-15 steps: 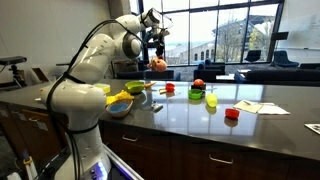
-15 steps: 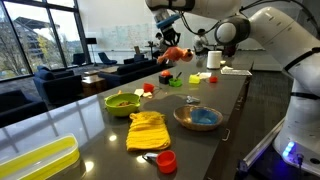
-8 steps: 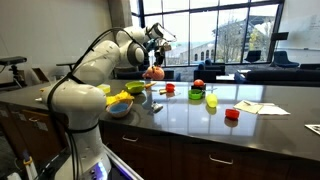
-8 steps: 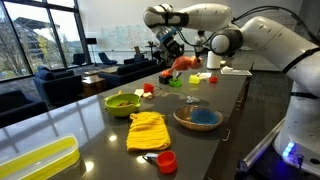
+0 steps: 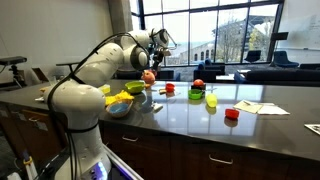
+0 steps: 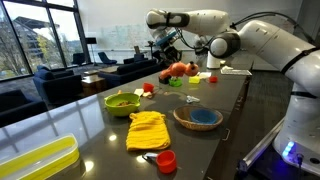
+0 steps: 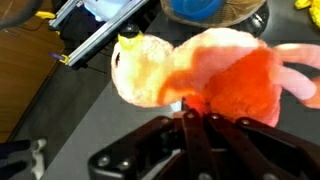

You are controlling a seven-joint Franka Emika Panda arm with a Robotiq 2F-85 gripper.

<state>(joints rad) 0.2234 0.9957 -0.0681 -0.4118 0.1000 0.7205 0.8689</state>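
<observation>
The robot's gripper should release the plush toy on the counter [image 5: 149, 94] between the blue bowl and the red cup nearest it.
My gripper [image 7: 190, 112] is shut on an orange and pink plush toy [image 7: 200, 68], pinching it at its lower edge. In both exterior views the toy [image 5: 149, 75] [image 6: 178, 69] hangs from the gripper [image 5: 151, 66] [image 6: 172, 61] a little above the dark countertop [image 6: 225, 105], near the blue bowl. Below the toy, the wrist view shows a blue-lined bowl [image 7: 203, 9] and a corner of a yellow cloth [image 7: 312, 10].
On the counter lie a green bowl [image 6: 123, 100], a yellow cloth [image 6: 147, 129], the blue bowl [image 6: 198, 118], a red cup [image 6: 166, 160] and a yellow tray [image 6: 35, 160]. Further along are a red cup [image 5: 232, 114], a green cup [image 5: 212, 101] and papers [image 5: 262, 107].
The arm has come down and swung across with the toy, from high above the counter to just over it. The jaws stay shut on the toy.
</observation>
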